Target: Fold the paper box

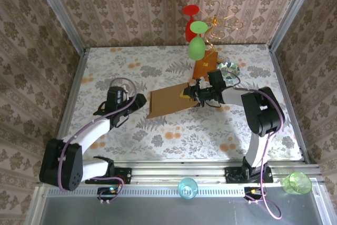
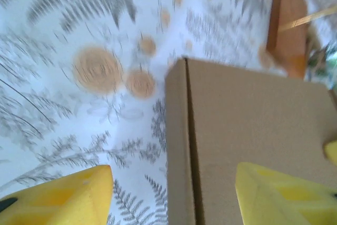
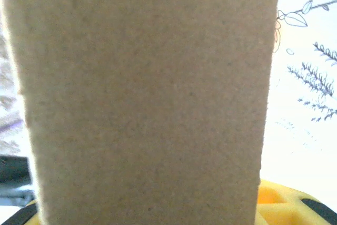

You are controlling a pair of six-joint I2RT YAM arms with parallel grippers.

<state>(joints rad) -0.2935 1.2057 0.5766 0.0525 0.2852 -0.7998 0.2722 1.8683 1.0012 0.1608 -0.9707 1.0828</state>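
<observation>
My left gripper should take hold of the folded edge [image 1: 150,104] and keep the paper box upright before folding, because the box is lying with its broad panel facing up.
The paper box [image 1: 167,101] lies as a shallow light-brown cardboard rectangle mid-table. My left gripper [image 1: 138,101] hovers at its left edge, open. In the left wrist view the yellow fingers [image 2: 63,198] are spread wide, and the box's folded left edge [image 2: 181,146] runs between them with the gripper [image 2: 174,204] above it. My right gripper [image 1: 192,93] is at the box's right edge. In the right wrist view a cardboard panel [image 3: 147,93] stands close before the camera and hides the gap. A yellow fingertip [image 3: 281,201] shows far out at the lower right, and the jaws are holding the box.
The orange-brown wooden base [image 1: 205,66] [image 2: 288,19] of the gold wire stand sits just behind the box, with red and green pieces [image 1: 196,48] hanging over it. A clear bowl [image 1: 230,69] is beside it. Blue [image 1: 187,187] and green [image 1: 296,182] cups stand on the front rail.
</observation>
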